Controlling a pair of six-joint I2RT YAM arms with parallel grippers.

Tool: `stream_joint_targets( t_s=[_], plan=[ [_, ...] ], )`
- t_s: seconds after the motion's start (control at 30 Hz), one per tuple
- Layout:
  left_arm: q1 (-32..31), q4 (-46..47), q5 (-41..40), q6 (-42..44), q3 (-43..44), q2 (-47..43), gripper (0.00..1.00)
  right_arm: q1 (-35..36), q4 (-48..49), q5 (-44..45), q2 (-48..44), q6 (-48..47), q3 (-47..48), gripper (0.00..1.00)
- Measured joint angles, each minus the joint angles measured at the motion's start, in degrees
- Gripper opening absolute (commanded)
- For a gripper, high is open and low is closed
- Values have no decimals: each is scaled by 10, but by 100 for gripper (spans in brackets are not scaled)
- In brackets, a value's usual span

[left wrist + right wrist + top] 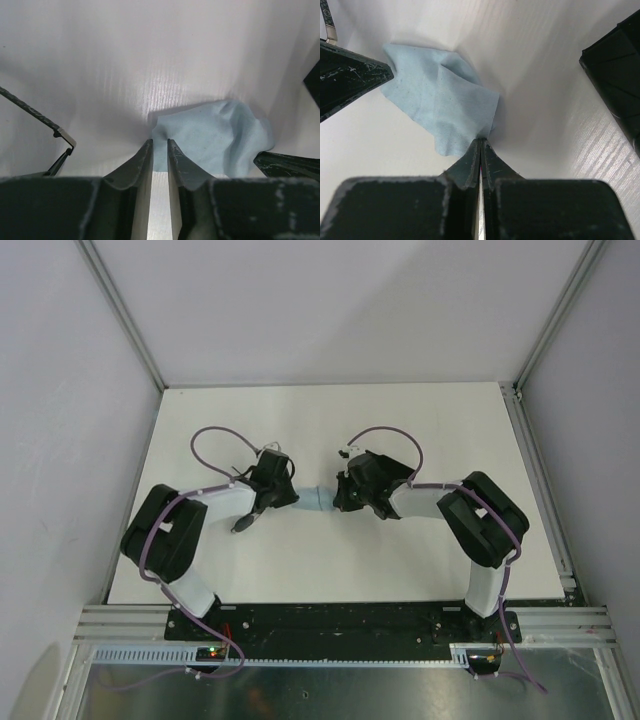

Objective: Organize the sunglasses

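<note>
The left gripper's fingers are slightly open at the cloth's side edge, close to its near corner [159, 169], so the robot should close them next to pinch the cloth there.
A light blue cloth [312, 498] lies crumpled on the white table between my two grippers. My right gripper [481, 141] is shut on one corner of the cloth [440, 95]. My left gripper [160, 142] stands at the opposite edge of the cloth [215, 135], its jaws a narrow gap apart with the cloth's edge between the tips. Of the sunglasses, a thin black temple arm [30, 112], its hinge and part of the front frame show, to the left of that gripper. In the top view a dark piece of the sunglasses [243, 523] shows under the left arm.
A black box-like case [615, 65] sits right of the right gripper, close to it. The left gripper's finger [350, 80] shows beyond the cloth in the right wrist view. Grey walls and metal rails [540, 490] enclose the white table [330, 420].
</note>
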Motion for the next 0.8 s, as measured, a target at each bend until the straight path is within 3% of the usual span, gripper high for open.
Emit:
stream_joint_targets(
  t_s=[0.27, 0.53, 0.8],
  plan=[
    [-2, 9, 16, -1, 0, 7, 1, 0, -3, 0, -1, 0, 0, 2],
    [-2, 9, 26, -1, -9, -3, 0, 0, -29, 6, -13, 0, 0, 17],
    [-6, -22, 67, -7, -46, -67, 0, 5, -62, 14, -45, 0, -2, 30]
  ],
)
